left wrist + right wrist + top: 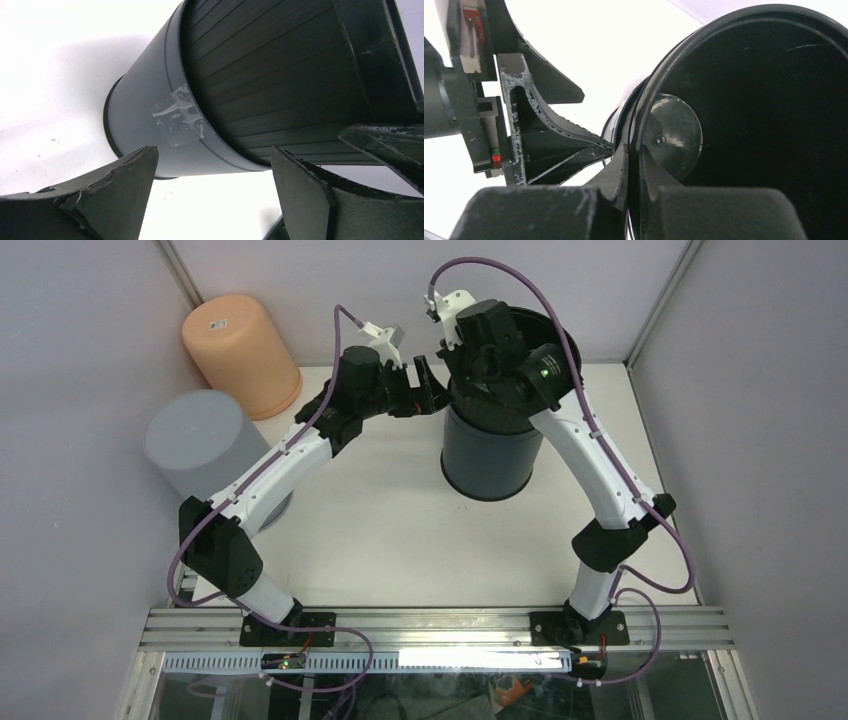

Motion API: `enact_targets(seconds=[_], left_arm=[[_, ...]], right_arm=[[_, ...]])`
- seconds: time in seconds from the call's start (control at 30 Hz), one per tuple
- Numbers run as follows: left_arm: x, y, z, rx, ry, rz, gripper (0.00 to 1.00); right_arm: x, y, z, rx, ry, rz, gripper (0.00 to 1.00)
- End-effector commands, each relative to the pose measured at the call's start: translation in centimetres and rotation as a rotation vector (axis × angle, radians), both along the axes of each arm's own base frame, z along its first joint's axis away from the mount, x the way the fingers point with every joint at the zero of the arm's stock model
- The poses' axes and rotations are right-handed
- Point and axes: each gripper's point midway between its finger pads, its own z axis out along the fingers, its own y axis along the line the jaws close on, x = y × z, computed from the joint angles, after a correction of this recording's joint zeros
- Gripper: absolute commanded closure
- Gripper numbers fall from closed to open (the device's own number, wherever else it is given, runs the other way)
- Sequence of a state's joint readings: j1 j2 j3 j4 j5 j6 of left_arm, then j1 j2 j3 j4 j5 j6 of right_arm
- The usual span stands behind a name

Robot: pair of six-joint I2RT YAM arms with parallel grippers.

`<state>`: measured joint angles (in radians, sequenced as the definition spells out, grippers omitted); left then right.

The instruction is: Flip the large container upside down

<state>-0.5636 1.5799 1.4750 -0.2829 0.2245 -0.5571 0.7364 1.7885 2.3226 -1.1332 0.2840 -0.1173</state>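
Observation:
My right gripper will release its hold and let go of the large container lying on its side across the middle of the white table [481, 448].
The large dark grey container [490, 455] stands mouth up at the back middle of the white table. My right gripper [470, 375] is shut on its left rim, one finger inside and one outside, as the right wrist view [634, 150] shows against the black interior [749, 125]. My left gripper [432, 390] is open and empty just left of that rim. In the left wrist view [212, 155] the container's wall [145, 110], with a clear tape patch, lies beyond the spread fingers, apart from them. The left fingers [549, 135] show in the right wrist view beside the rim.
An orange container [240, 355] stands upside down in the back left corner. A light grey container [200, 445] stands upside down in front of it, close to the left arm. Walls close in the table's left, back and right. A metal rail [440, 625] runs along the near edge.

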Motion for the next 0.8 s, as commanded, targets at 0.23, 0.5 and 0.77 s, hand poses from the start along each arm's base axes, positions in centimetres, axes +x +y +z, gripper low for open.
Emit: enact_targets(seconds=[0.23, 0.5, 0.77], left_arm=[[-0.6, -0.9, 1.0, -0.056, -0.004, -0.038, 0.15], [-0.3, 0.2, 1.4, -0.007, -0.051, -0.006, 0.14], [0.1, 0.4, 2.5, 0.024, -0.102, -0.01, 0.14]], right_arm=[[-3.1, 0.4, 18.3, 0.392, -0.48, 0.082, 1.0], [-5.0, -6.5, 23.2, 0.436, -0.678, -0.128, 1.0], [-8.7, -14.1, 25.7, 0.569, -0.844, -0.33, 1.0]])
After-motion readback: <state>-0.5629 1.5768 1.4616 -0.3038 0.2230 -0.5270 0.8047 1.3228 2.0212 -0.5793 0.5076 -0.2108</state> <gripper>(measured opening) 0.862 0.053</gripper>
